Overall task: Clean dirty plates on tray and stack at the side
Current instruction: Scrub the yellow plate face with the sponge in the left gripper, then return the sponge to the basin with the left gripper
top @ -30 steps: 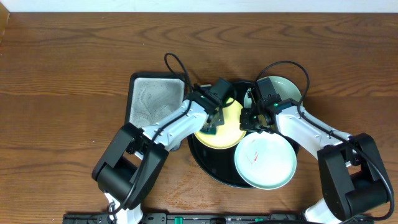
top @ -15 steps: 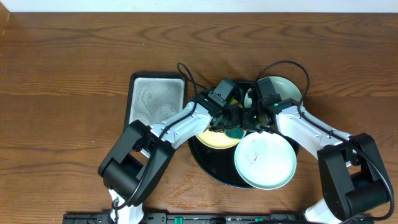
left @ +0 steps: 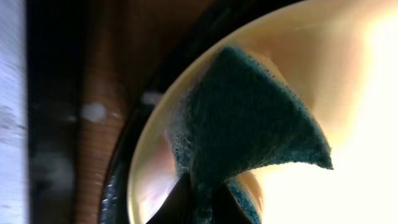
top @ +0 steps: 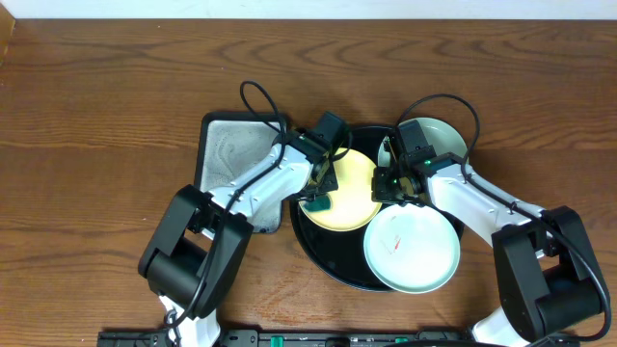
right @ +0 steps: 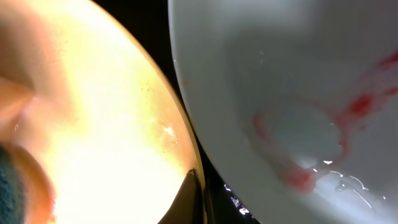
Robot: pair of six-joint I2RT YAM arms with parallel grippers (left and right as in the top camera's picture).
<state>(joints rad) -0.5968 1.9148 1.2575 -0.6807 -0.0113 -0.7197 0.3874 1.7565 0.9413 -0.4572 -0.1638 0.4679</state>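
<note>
The dark green sponge will leave my left gripper above the grey metal tray (top: 234,210) and drop into it.
The pale yellow plate (top: 349,193) lies on the round black tray (top: 333,253). My left gripper (top: 318,200) is shut on a dark green sponge (left: 249,124) pressed on the yellow plate's left part (left: 348,81). My right gripper (top: 383,188) is shut on the yellow plate's right rim (right: 194,186). A mint-blue plate with a red smear (top: 413,249) lies at the tray's front right and shows in the right wrist view (right: 298,93). Another mint-blue plate (top: 445,137) sits at the tray's back right.
A rectangular grey metal tray with foam (top: 241,154) stands just left of the black tray, under my left arm. Its metal edge shows in the left wrist view (left: 12,112). Brown wooden table (top: 96,145) lies all around.
My left gripper swept the sponge right across the yellow plate, then back to its left side. The right gripper has stayed put on the plate's rim.
</note>
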